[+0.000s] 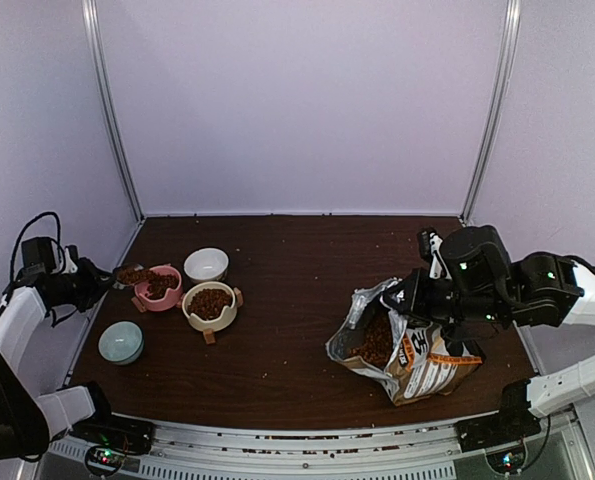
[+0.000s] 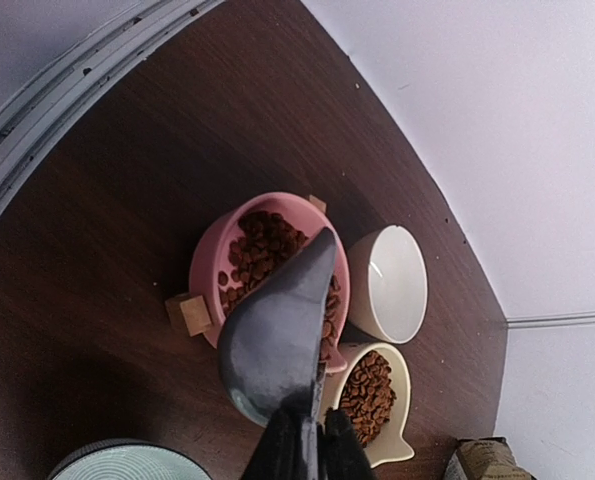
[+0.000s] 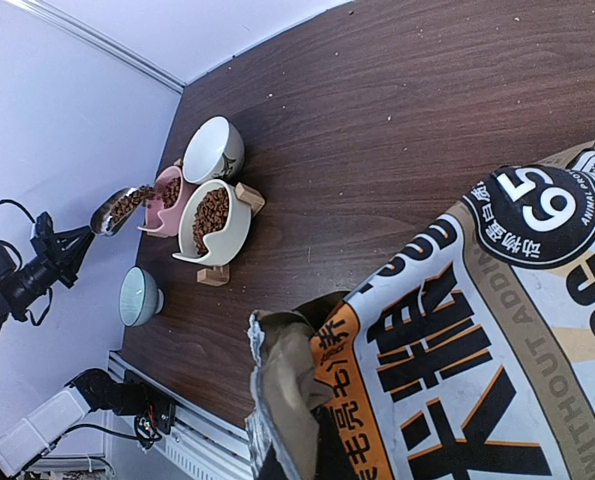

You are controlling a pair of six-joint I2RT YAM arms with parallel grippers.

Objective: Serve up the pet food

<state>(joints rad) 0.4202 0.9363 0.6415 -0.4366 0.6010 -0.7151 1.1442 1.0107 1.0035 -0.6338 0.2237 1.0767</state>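
Note:
The silver scoop, now tilted over the pink bowl's near rim, will be set down by my left gripper on the bare table (image 1: 289, 297) (image 2: 445, 403) between the cream bowl and the bag.
The pet food is reddish-brown kibble. It lies in the pink bowl (image 2: 209, 262), in the cream bowl (image 2: 402, 395) beside it, and in the open bag (image 1: 417, 362). My left gripper (image 2: 312, 440) is shut on the handle of a silver scoop (image 2: 277, 330). The scoop is tilted over the pink bowl's near rim, and kibble (image 3: 127, 205) shows inside it. My right gripper (image 3: 312, 460) is shut on the torn top edge of the brown-and-white bag (image 3: 497, 330) and holds its mouth open. The bag leans at the right of the table.
An empty white bowl (image 1: 206, 264) stands behind the cream bowl. A pale blue-green bowl (image 1: 121, 342) sits near the left front edge. Small wooden blocks (image 2: 189, 314) prop up the pink and cream bowls. Purple walls close in the back and sides.

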